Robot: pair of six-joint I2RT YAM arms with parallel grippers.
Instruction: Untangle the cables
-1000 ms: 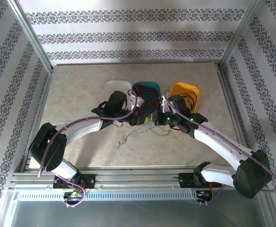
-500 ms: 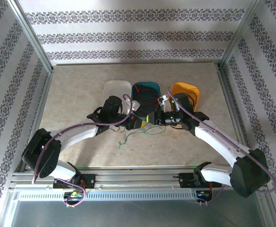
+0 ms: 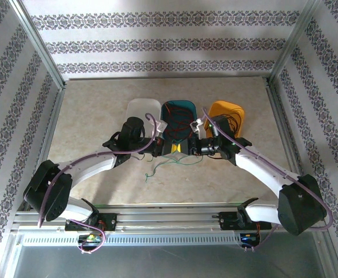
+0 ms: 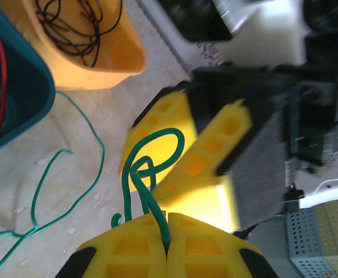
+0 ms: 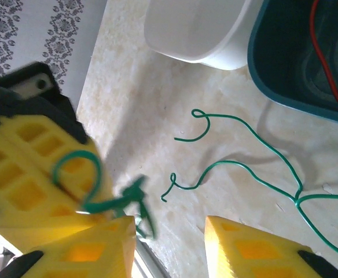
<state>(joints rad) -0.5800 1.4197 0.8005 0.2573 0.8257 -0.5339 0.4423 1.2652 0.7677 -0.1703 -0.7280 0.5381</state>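
Observation:
Next, my left gripper releases the green cable. It will go around the middle of the white bin [image 3: 146, 117], next to the teal bin.
My left gripper [image 4: 168, 219] is shut on a green cable [image 4: 135, 168], which curls up from its yellow fingertips in a small loop. Another green cable [image 3: 175, 163] lies on the table [image 3: 94, 116]. My right gripper [image 5: 169, 227] faces the left one at close range and stands open, nothing between its fingers; the green loop hangs blurred beside its left finger [image 5: 94, 243]. In the top view both grippers, left [image 3: 169, 149] and right [image 3: 187, 148], meet in front of the teal bin [image 3: 183, 107]. A red cable [image 3: 178, 124] lies in that bin.
Three bins stand in a row behind the grippers: white [image 3: 143, 108], teal, and orange [image 3: 227, 109] holding a black cable [image 3: 234, 121]. Other green cable, not the held one, sprawls over the table toward the near edge. Patterned walls enclose the table.
My right gripper has opened from shut. The left gripper stays shut on the green cable, and the left arm has drawn back a little to the left.

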